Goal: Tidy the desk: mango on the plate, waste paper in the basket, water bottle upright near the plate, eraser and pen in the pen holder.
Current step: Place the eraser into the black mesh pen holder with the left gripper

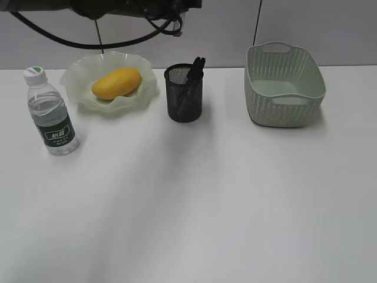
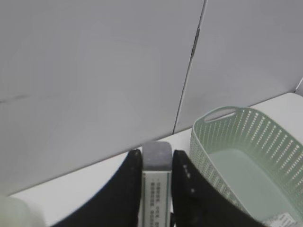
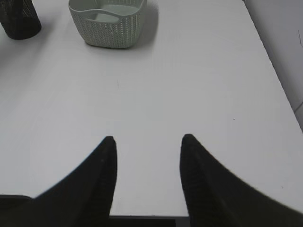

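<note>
My left gripper needs to release the eraser inside the mesh pen holder (image 1: 180,93), so that it ends up beside the black pen.
My left gripper (image 2: 156,153) is shut on the eraser (image 2: 156,187), a white block in a printed sleeve, held high with the basket (image 2: 222,142) below to its right. The mango (image 1: 116,82) lies on the wavy green plate (image 1: 76,79). Left of the plate, the water bottle (image 1: 52,112) stands upright. A black pen (image 1: 197,66) sticks out of the mesh pen holder (image 1: 185,94). My right gripper (image 3: 148,137) is open over bare desk (image 3: 189,85). A printed white scrap (image 2: 279,221) lies in the basket; I cannot tell whether it is the waste paper.
The pale green basket (image 1: 284,85) stands at the back right, close to a grey wall (image 1: 330,29). The left arm's dark body and cables (image 1: 135,9) hang along the top, above the plate and pen holder. The desk's right edge (image 3: 277,80) shows in the right wrist view.
</note>
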Motion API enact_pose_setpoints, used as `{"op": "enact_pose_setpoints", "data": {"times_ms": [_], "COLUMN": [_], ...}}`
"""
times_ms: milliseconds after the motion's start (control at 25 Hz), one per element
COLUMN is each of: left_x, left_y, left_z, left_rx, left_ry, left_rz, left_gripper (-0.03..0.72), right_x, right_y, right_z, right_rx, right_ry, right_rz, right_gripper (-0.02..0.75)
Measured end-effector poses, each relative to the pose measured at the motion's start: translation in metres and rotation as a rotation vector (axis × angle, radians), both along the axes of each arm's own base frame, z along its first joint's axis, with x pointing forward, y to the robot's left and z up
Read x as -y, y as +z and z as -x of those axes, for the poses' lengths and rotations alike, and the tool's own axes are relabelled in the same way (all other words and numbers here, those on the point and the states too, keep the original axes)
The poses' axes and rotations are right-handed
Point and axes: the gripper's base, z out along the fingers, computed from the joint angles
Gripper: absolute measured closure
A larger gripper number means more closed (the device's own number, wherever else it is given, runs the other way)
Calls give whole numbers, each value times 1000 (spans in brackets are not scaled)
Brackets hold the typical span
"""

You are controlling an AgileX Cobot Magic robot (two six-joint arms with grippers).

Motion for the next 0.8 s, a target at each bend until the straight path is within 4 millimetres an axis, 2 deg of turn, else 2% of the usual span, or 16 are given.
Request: {"op": "enact_pose_setpoints", "data": {"times_ms": [280,800], "left_x": [7,9], "left_y": [-35,-92], "left_z": [-20,-29], "left_rx": [99,-42], "left_ry": [-40,-21], "left_rz": [60,-29], "left_gripper": [543,543], "right_x": [0,0], "right_y": [0,0], "right_z": [0,0], "right_rx": [0,0], "right_ry": [-1,-1], "right_rz": [-2,-2], "right_gripper": [377,377]}}
